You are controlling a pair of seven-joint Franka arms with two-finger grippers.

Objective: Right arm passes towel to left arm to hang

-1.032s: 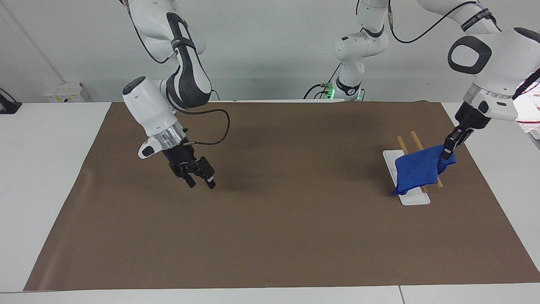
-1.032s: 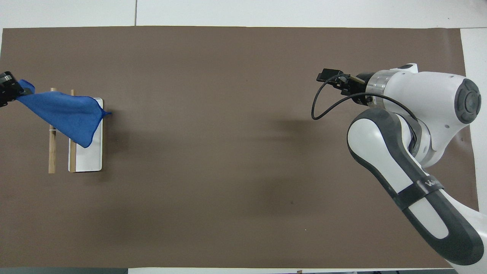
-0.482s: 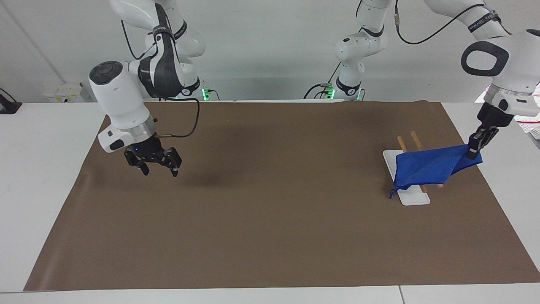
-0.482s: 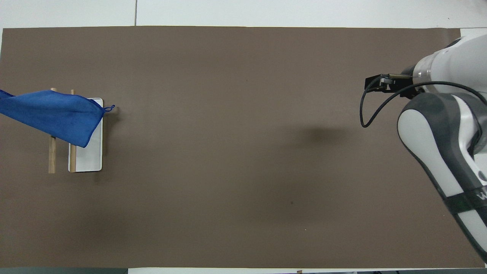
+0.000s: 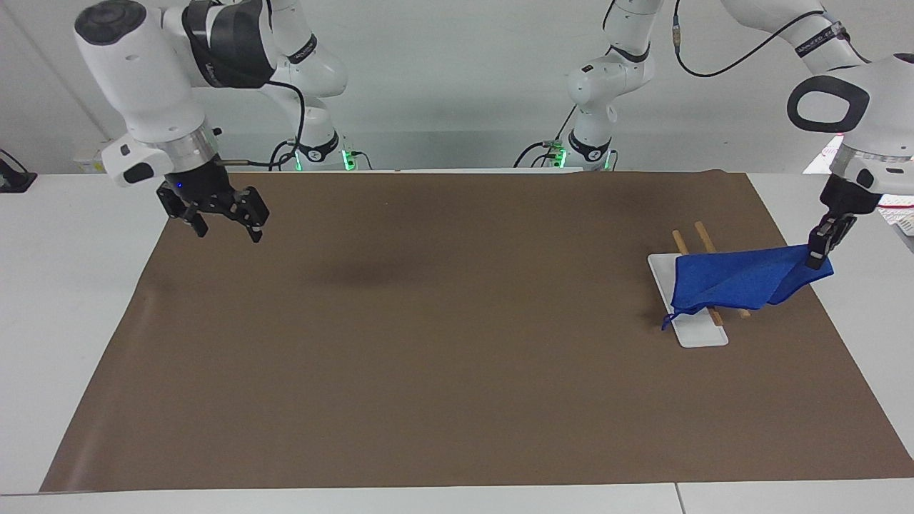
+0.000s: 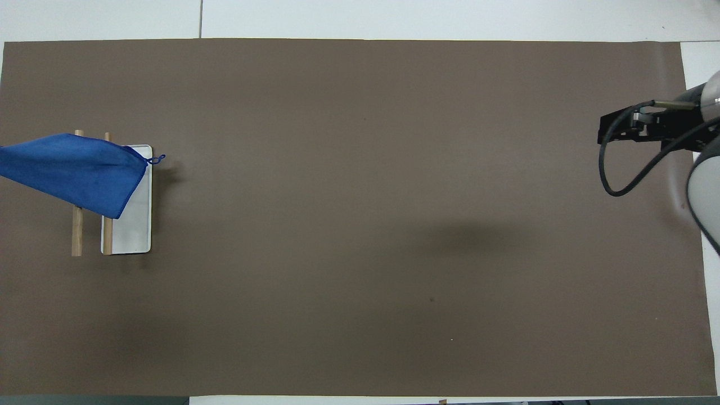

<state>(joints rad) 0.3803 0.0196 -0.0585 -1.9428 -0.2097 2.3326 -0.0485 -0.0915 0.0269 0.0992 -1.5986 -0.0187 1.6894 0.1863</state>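
Observation:
Next, my left gripper releases the blue towel across the two wooden rails of the small rack [image 6: 98, 171]. The towel is now stretched out past the rack.
The blue towel [image 5: 742, 282] lies draped over the two wooden rails of a small rack [image 5: 703, 239] with a white base [image 5: 696, 334], toward the left arm's end of the table. It also shows in the overhead view [image 6: 73, 171]. My left gripper [image 5: 820, 251] is shut on the towel's corner and holds it stretched out past the rack, over the mat's edge. My right gripper [image 5: 225, 227], with a small blue light, is open and empty, raised over the mat's corner at the right arm's end; it also shows in the overhead view [image 6: 610, 126].
A brown mat [image 5: 457, 343] covers most of the white table. My two white arms stand with green lights [image 5: 585, 153] on their bases at the robots' edge. A towel loop [image 6: 156, 160] hangs off the rack's white base.
My right arm has pulled back and risen toward its own end of the table, empty. My left gripper has drawn the towel's corner outward, stretching the towel flatter over the rack.

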